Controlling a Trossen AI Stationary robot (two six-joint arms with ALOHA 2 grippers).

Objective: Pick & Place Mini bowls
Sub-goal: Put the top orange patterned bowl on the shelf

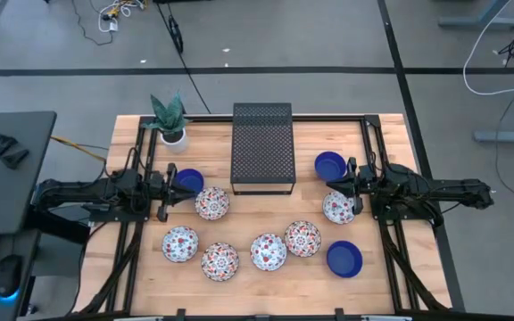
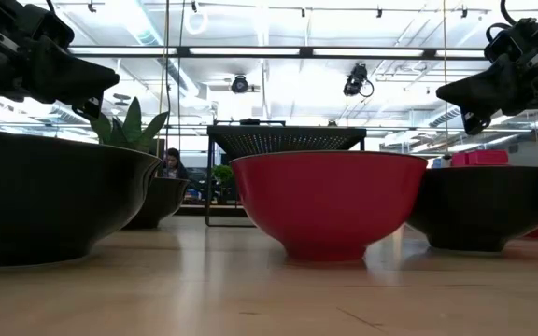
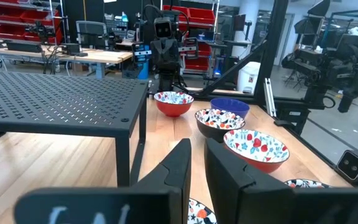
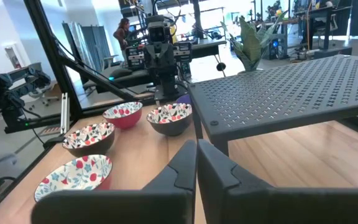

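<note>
The robot's left gripper should close on the near-side edge of the floral bowl point(image 1: 210, 218) point(image 3: 215, 218) closest to the black perforated shelf, just past the neighbouring blue bowl.
Nine mini bowls sit upright on their bases on the wooden table point(image 1: 266, 285). Three are cobalt blue: one at the far left point(image 1: 190, 181), one at the far right point(image 1: 330, 164) and one at the near right point(image 1: 344, 259). Six are floral, among them one left of centre point(image 1: 211, 203), one at the near left point(image 1: 180, 243) and one at the right point(image 1: 336, 209). My left gripper point(image 1: 169, 189) hovers beside the far left blue bowl, open by a narrow gap point(image 3: 197, 168) and empty. My right gripper point(image 1: 347, 190) hovers over the right floral bowl's edge, shut point(image 4: 196, 163) and empty.
A black perforated shelf on legs point(image 1: 262, 147) stands at the far middle of the table, between the two arms. A small white plant pot point(image 1: 173, 135) stands at the far left corner. Black frame rails point(image 1: 391, 259) run along both sides. A person sits in the room beyond point(image 2: 169, 163).
</note>
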